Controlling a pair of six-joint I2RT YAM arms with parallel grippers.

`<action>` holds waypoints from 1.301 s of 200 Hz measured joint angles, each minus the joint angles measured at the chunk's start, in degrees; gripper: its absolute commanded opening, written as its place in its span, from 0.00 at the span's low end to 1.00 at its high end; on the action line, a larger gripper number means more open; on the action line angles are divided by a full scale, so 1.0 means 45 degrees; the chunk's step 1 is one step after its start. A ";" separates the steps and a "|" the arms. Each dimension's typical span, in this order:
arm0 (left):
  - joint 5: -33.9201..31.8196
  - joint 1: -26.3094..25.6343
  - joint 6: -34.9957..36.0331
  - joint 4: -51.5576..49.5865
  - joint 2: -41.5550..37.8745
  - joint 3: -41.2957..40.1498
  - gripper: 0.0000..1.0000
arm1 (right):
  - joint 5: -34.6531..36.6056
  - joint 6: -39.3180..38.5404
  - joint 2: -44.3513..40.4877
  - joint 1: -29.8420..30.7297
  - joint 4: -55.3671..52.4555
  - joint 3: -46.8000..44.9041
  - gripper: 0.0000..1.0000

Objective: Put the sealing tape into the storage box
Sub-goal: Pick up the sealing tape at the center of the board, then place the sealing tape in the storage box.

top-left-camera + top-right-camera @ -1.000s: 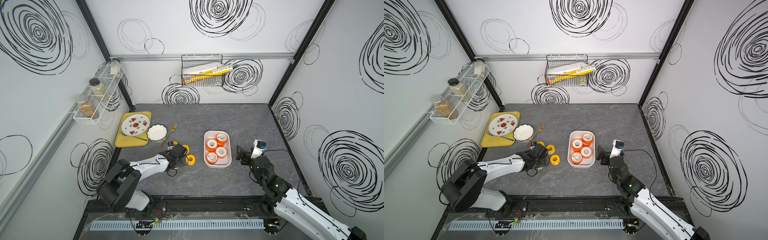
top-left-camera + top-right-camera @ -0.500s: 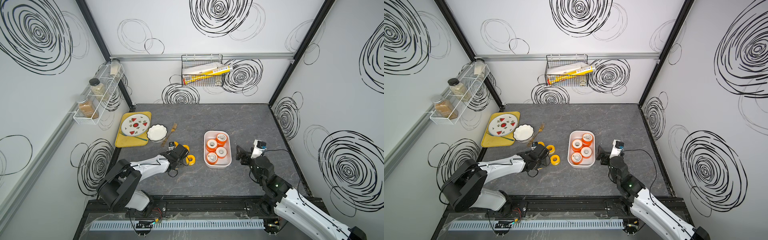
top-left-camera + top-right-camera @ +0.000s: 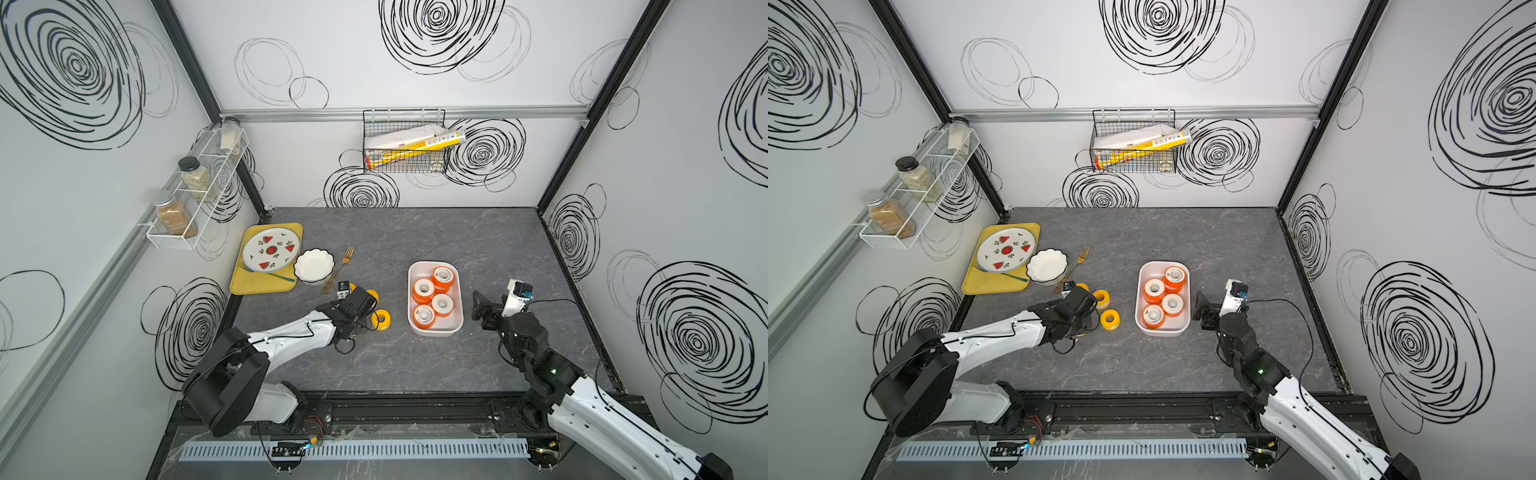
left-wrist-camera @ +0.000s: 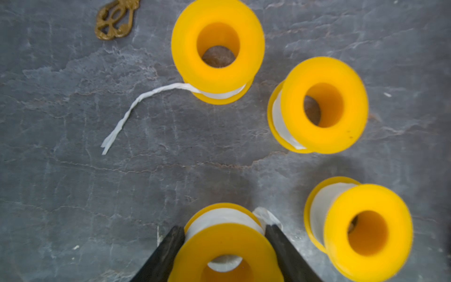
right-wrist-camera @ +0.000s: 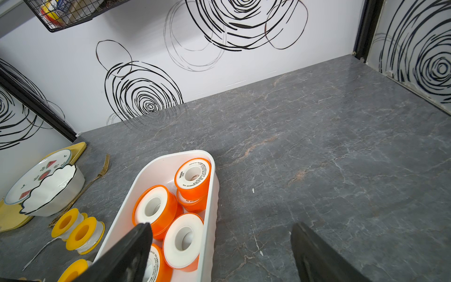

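The yellow-flanged spool, now held low over the tabletop, will be let go by my left gripper on the orange spool (image 3: 442, 303) directly in front of the rearmost spool.
My left gripper (image 4: 224, 229) is shut on a yellow-flanged spool of sealing tape (image 4: 224, 246), its black fingers (image 4: 170, 244) pressed on both sides of the white tape, low over the tabletop. Three more yellow spools (image 4: 322, 105) stand loose beside it, one trailing a white tail. In both top views the held spool is hidden under the left wrist (image 3: 357, 301); a loose spool (image 3: 381, 319) (image 3: 1110, 319) lies to its right. The white storage box (image 3: 434, 331) (image 3: 1163, 331) holds several orange spools (image 5: 192, 175). My right gripper (image 5: 222, 229) (image 3: 478, 305) hangs open just right of the box.
A yellow tray (image 3: 257, 286) with a watermelon plate, a white scalloped bowl (image 3: 313, 266) and a gold fork (image 3: 338, 268) lie at the left, close behind the loose spools. On the back wall hangs a wire basket (image 3: 405, 141); a spice rack (image 3: 195, 191) is on the left wall.
The left gripper's jaws have closed onto the yellow spool. The left arm's elbow has shifted left and to the front, while the right arm has stayed where it was, and the right gripper is unchanged.
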 measured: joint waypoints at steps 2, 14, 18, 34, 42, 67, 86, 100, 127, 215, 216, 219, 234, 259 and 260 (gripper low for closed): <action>0.0000 -0.0039 0.0005 -0.0039 -0.0029 0.0068 0.51 | 0.0000 0.0000 0.0000 0.0000 0.0000 -0.0005 0.94; -0.0005 -0.0262 0.0015 -0.0272 -0.0146 0.0486 0.51 | 0.0000 0.0000 0.0000 0.0000 0.0000 0.0000 0.94; 0.0000 -0.0364 0.0015 -0.0340 -0.0160 0.0685 0.51 | 0.0000 0.0000 0.0000 0.0000 0.0000 -0.0005 0.94; 0.0049 -0.0772 0.0058 -0.0578 -0.0151 0.1506 0.51 | 0.0005 0.0000 0.0000 0.0000 0.0000 -0.0005 0.94; 0.0092 -0.1001 0.0097 -0.0636 -0.0102 0.1928 0.51 | 0.0005 0.0000 0.0000 0.0000 0.0000 -0.0005 0.94; 0.0194 -0.1797 0.0214 -0.0903 0.0680 0.3648 0.51 | 0.0010 0.0005 -0.0010 0.0000 0.0000 -0.0005 0.93; 0.0306 -0.2356 0.0364 -0.0981 0.1729 0.5105 0.51 | 0.0034 0.0010 -0.0034 0.0000 0.0000 -0.0005 0.93; 0.0389 -0.2705 0.0486 -0.1005 0.2579 0.6110 0.51 | 0.0073 0.0019 -0.0073 0.0000 0.0000 0.0000 0.93; 0.0583 -0.3235 0.0670 -0.1127 0.4265 0.7830 0.51 | 0.0185 0.0097 -0.0185 0.0000 -0.0005 -0.0005 0.93; 0.1112 -0.4002 0.0928 -0.1593 0.8242 1.1220 0.51 | 0.0437 0.0340 -0.0515 0.0000 -0.0034 -0.0005 0.92; 0.1117 -0.4002 0.0928 -0.1593 0.8262 1.1234 0.51 | 0.0437 0.0340 -0.0515 0.0000 -0.0034 -0.0005 0.92; 0.1137 -0.4002 0.0928 -0.1598 0.8335 1.1288 0.51 | 0.0442 0.0340 -0.0515 0.0000 -0.0034 -0.0005 0.92; 0.1190 -0.3997 0.0957 -0.1608 0.8636 1.1472 0.51 | 0.0457 0.0340 -0.0515 0.0000 -0.0039 -0.0005 0.92; 0.1253 -0.3997 0.1001 -0.1608 0.9092 1.1808 0.52 | 0.0476 0.0345 -0.0515 0.0000 -0.0044 -0.0005 0.92; 0.1253 -0.3997 0.1005 -0.1617 0.9122 1.1837 0.52 | 0.0471 0.0345 -0.0515 0.0000 -0.0044 -0.0005 0.92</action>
